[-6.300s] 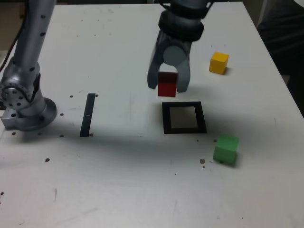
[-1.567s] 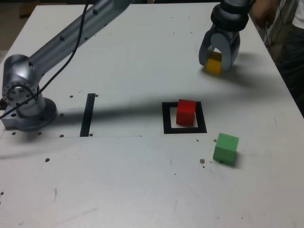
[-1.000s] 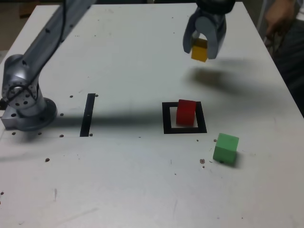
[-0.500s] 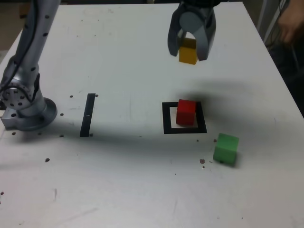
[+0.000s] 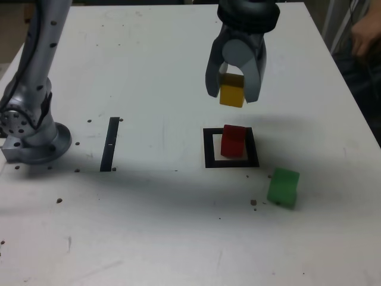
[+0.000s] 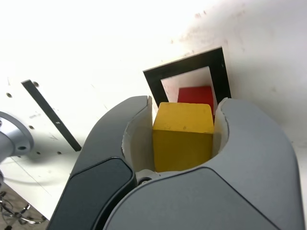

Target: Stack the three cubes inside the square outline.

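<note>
The red cube stands inside the black square outline. My gripper should release the yellow cube, held a little above and behind it, on top of the red cube (image 5: 235, 128) (image 6: 196, 95) there.
My gripper (image 5: 233, 95) is shut on the yellow cube (image 5: 231, 94) and holds it in the air, a little above and behind the red cube (image 5: 233, 140). That red cube stands inside the black square outline (image 5: 208, 149). In the wrist view the yellow cube (image 6: 183, 135) sits clamped between both fingers (image 6: 139, 129), with the red cube (image 6: 195, 94) and the square outline (image 6: 156, 80) showing just beyond it. The green cube (image 5: 283, 187) rests on the table at the exterior view's right, in front of the outline.
A narrow black strip (image 5: 111, 143) lies on the white table (image 5: 155, 220) at the exterior view's left, near the arm's grey base (image 5: 30, 134). A person's hand (image 5: 364, 37) shows at the far right edge. Small dark specks dot the tabletop.
The gripper has carried the yellow cube from the table's far right toward the outline and higher, ending just above the red cube. The red cube has gone from the gripper into the outline, and the green cube has stayed put.
</note>
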